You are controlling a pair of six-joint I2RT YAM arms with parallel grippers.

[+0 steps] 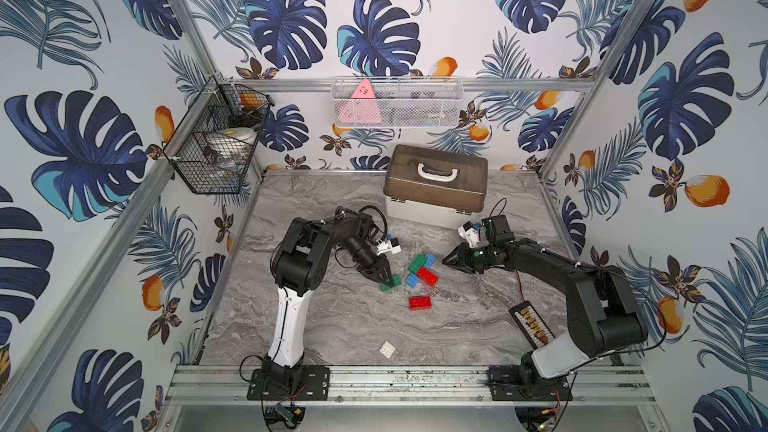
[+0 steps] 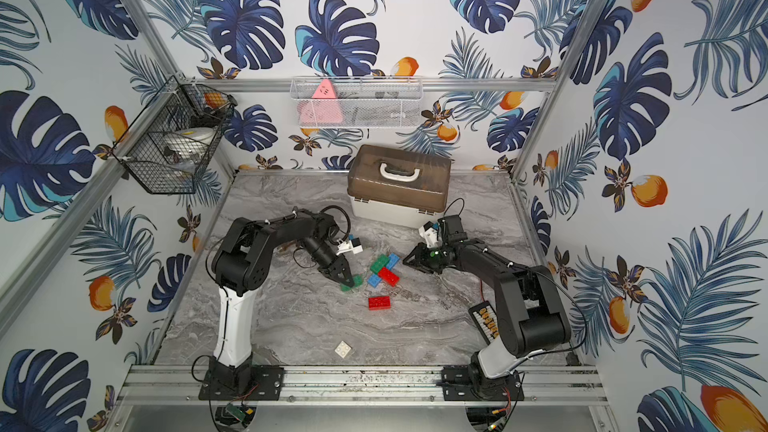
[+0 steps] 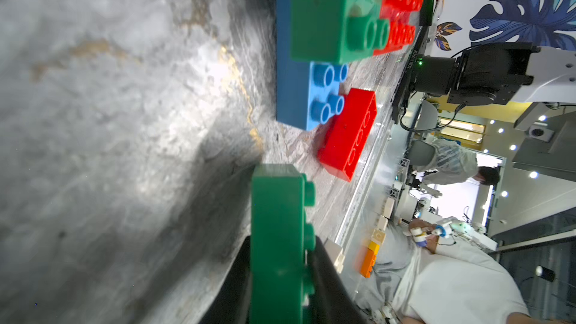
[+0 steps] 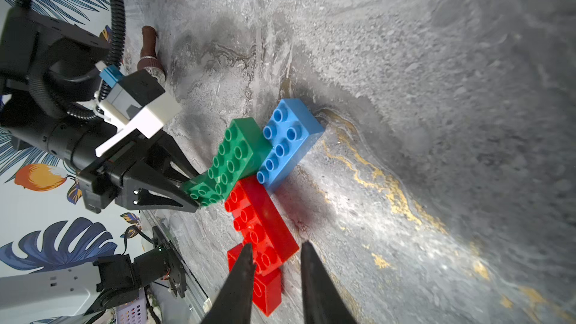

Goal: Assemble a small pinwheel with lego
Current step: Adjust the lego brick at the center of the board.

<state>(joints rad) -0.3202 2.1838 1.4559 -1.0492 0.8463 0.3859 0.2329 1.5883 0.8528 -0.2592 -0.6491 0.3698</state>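
The green brick is pinched across its studs and bottom side in my left gripper, so I should put the brick down and grab its long sides (image 3: 276, 222) from above.
My left gripper (image 1: 385, 279) is shut on a green lego brick (image 1: 392, 282) low at the table; in the left wrist view this brick (image 3: 277, 229) is held studs up between the black fingers. Just right of it lies a cluster: a green brick (image 1: 415, 263) across a blue one (image 1: 412, 280), another blue brick (image 1: 430, 259) and a red brick (image 1: 428, 276). A loose red brick (image 1: 420, 302) lies nearer the front. The white square brick (image 1: 387, 349) sits near the front edge. My right gripper (image 4: 276, 255) is open and empty, just right of the cluster.
A white box with a brown lid (image 1: 434, 184) stands at the back. A black tray with yellow beads (image 1: 534, 324) lies by the right arm's base. Wire baskets (image 1: 216, 147) hang on the walls. A small brown object (image 4: 149, 54) lies behind the left arm.
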